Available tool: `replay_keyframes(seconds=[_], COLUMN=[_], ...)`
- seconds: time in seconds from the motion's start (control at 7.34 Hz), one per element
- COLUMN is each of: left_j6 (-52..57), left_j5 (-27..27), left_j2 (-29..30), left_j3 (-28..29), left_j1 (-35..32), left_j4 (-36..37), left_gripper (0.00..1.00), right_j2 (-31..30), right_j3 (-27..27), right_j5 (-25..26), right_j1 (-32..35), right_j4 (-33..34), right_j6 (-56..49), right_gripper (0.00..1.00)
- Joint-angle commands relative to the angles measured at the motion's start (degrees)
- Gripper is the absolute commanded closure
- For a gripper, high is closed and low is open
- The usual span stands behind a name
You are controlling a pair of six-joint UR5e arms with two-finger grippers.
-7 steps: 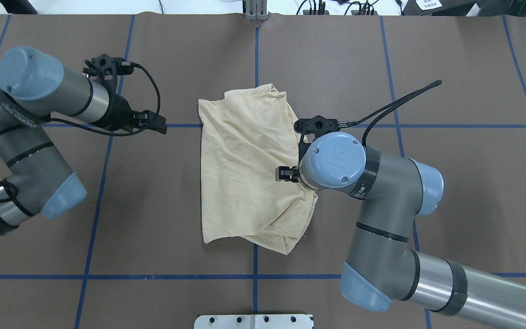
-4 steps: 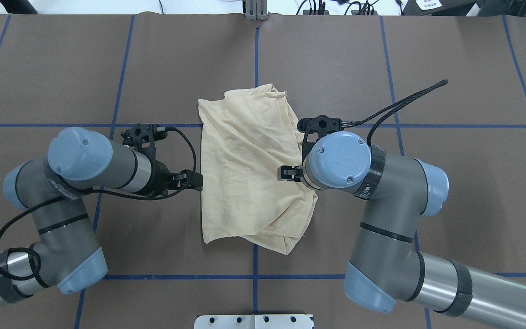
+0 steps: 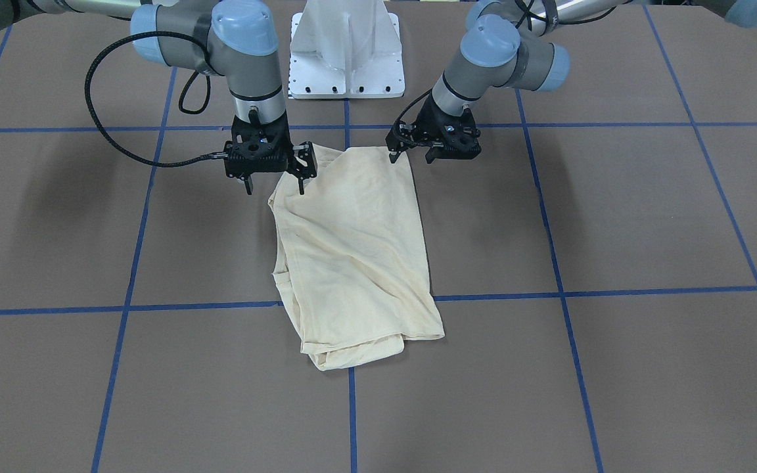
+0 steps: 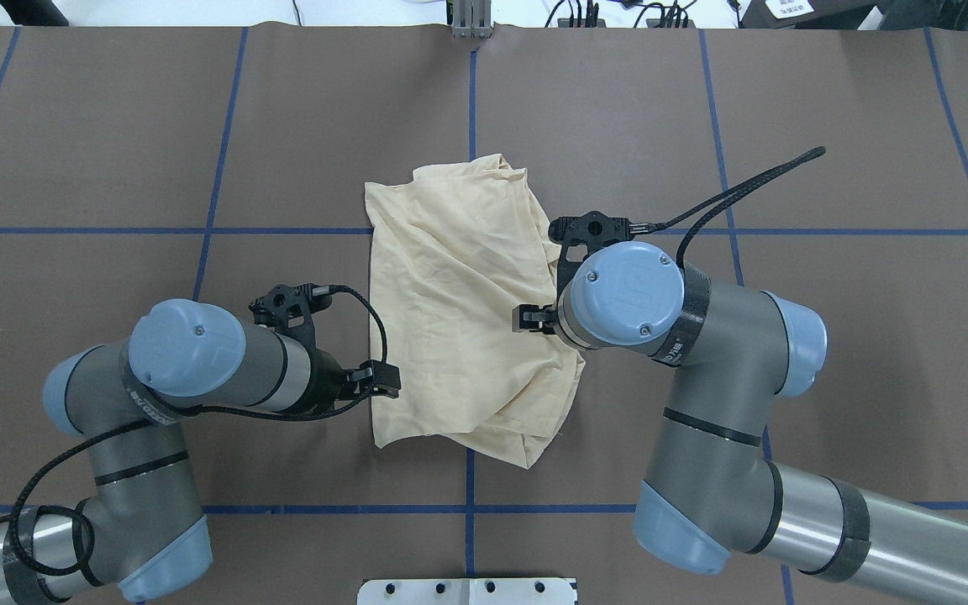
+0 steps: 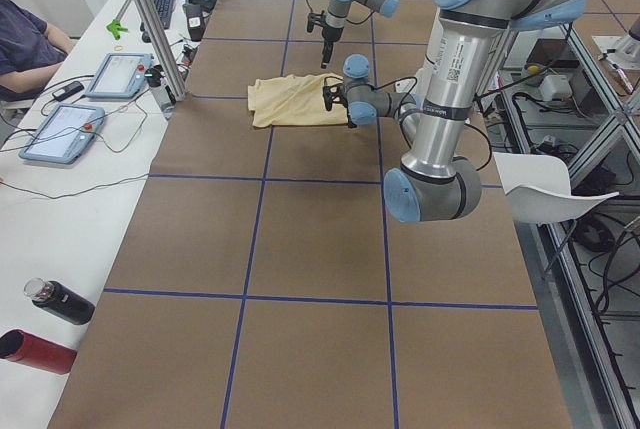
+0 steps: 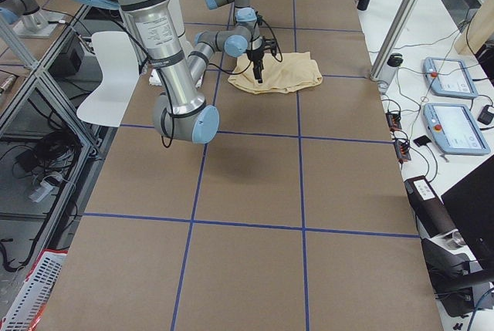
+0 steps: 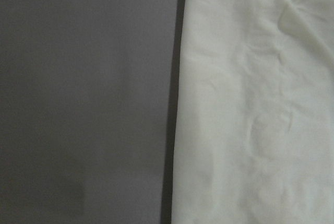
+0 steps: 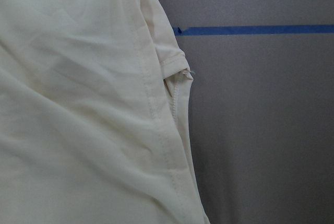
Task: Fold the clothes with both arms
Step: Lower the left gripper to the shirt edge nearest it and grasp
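I need to close my right gripper on the cream shirt's stitched hem (image 3: 282, 196), at the end of the hem nearest the white pedestal base.
The clothes are one cream shirt (image 4: 459, 311), lying crumpled and partly folded in the middle of the brown table (image 4: 828, 126); its print is hidden. My left gripper (image 3: 410, 156) hovers open over the shirt's corner nearest the robot, and from overhead the left gripper (image 4: 381, 380) is at the shirt's left edge. My right gripper (image 3: 275, 188) stands open astride the opposite edge, one finger over cloth and one over table. The left wrist view has the shirt (image 7: 255, 104) on its right, its edge against bare table. In the right wrist view the shirt (image 8: 78, 104) shows a stitched hem.
The white pedestal base (image 3: 345, 59) stands at the robot's side of the table. Blue tape lines (image 4: 471, 101) grid the surface. A side bench holds tablets (image 5: 60, 134) and bottles (image 5: 40, 349), with a seated person (image 5: 25, 44) beyond. A white chair (image 5: 545, 189) stands behind the robot.
The left arm has swung in from the far left and toward the robot, bringing its gripper to the shirt's left edge. The right arm has barely shifted. The shirt lies as before.
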State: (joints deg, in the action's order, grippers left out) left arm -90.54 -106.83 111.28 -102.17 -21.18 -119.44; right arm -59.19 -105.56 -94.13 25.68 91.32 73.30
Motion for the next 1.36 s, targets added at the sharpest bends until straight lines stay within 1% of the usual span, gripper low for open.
replay_keyframes(seconds=[0.0, 0.27, 1.09, 1.23], left_j6=[-0.52, -0.52, -0.43, -0.43], left_j5=[-0.04, -0.04, -0.22, -0.22], left_j2=[0.43, 1.05, 1.05, 1.13], left_j3=[0.31, 0.66, 0.92, 0.92], left_j1=[0.88, 0.88, 1.75, 1.75], left_j4=[0.0, 0.0, 0.0, 0.0], left_gripper=[0.3, 0.36, 0.36, 0.41], right_j2=[-0.22, -0.22, -0.31, -0.4], right_j3=[0.0, 0.0, 0.0, -0.09], right_j5=[0.0, 0.0, 0.0, 0.0], right_j1=[-0.02, -0.02, -0.1, -0.1], right_j4=[0.0, 0.0, 0.0, 0.0], right_j6=[0.0, 0.0, 0.0, 0.09], right_gripper=[0.0, 0.0, 0.0, 0.0])
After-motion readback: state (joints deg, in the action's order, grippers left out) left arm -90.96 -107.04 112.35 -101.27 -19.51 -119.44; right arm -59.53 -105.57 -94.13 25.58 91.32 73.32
